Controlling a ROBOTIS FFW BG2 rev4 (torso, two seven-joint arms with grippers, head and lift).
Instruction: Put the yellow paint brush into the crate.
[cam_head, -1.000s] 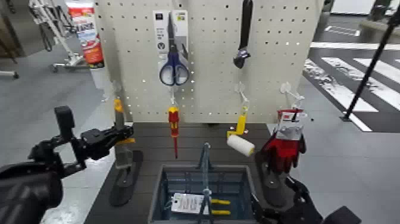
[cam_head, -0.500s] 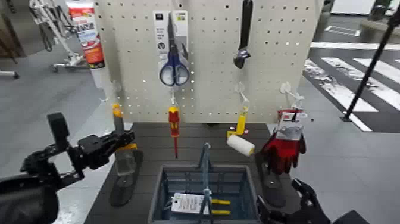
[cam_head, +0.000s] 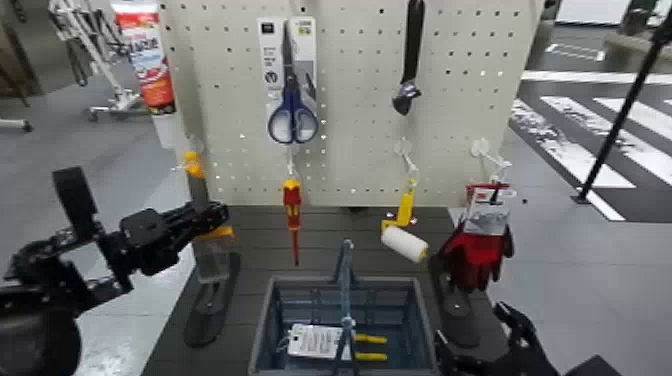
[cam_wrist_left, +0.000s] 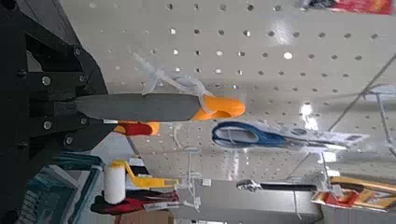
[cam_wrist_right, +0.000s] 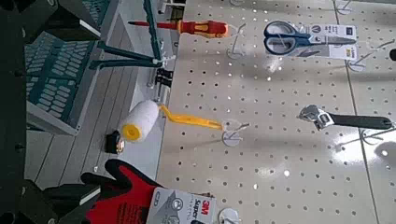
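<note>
My left gripper needs to release the yellow paint brush over the near edge of the white tag in the crate (cam_head: 319, 356).
My left gripper (cam_head: 200, 220) is shut on the yellow paint brush (cam_head: 209, 257) and holds it upright in front of the pegboard's left edge, left of the crate. The brush's yellow tip points up and its grey bristles hang down. In the left wrist view the dark handle with its yellow tip (cam_wrist_left: 177, 107) sticks out of the closed fingers (cam_wrist_left: 56, 112). The grey-blue crate (cam_head: 275, 305) with a tall handle bar (cam_head: 345, 275) stands at the table's front middle. My right gripper (cam_head: 500, 340) waits open and empty at the lower right, beside the crate.
The pegboard (cam_head: 350, 150) carries blue scissors (cam_head: 291, 112), a wrench (cam_head: 408, 60), a red-and-yellow screwdriver (cam_head: 292, 215), a yellow-handled roller (cam_head: 403, 238) and a red glove (cam_head: 478, 245). A white tag (cam_head: 318, 342) and yellow-handled items lie in the crate. A black stand foot (cam_head: 210, 300) sits under the brush.
My left arm has lifted a little, carrying the brush with it. The right gripper has shifted slightly at the lower right.
</note>
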